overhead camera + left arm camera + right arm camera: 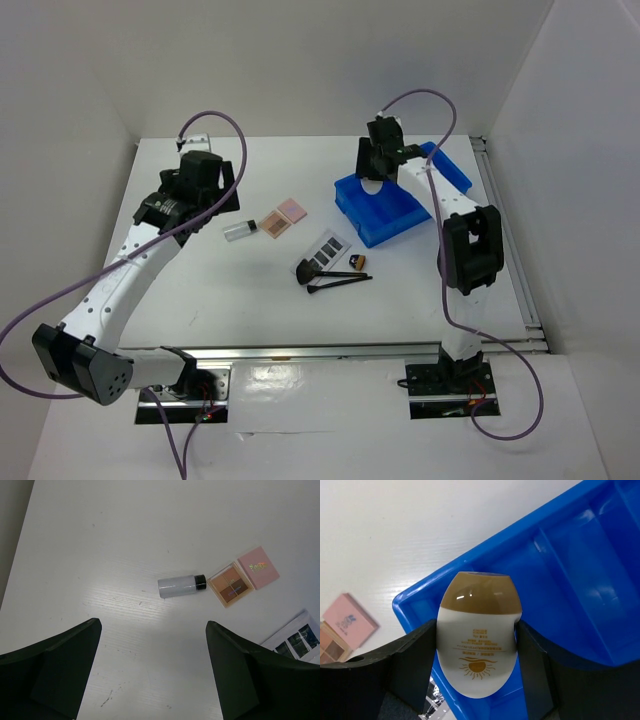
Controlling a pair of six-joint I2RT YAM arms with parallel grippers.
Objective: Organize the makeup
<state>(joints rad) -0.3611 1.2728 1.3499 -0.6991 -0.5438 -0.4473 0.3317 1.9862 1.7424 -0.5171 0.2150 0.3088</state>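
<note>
Next, my left gripper goes next to the clear vial beside the tan compact and grips the middle of its body (237,231) (177,586), clear of its black cap.
My right gripper (378,172) is shut on a white tube (479,645) with a tan cap and holds it over the far-left corner of the blue divided bin (570,565). My left gripper (152,645) is open and empty above the table, short of the clear vial (181,585). The vial lies on its side next to a tan compact (230,584) and a pink compact (258,567). In the top view the grey strip palette (325,252) lies mid-table with black brushes (338,282) just in front of it.
The blue bin (400,200) stands at the right back of the table under the right arm. A small tan-and-black item (357,263) lies by the brushes. White walls close in the left, back and right sides.
</note>
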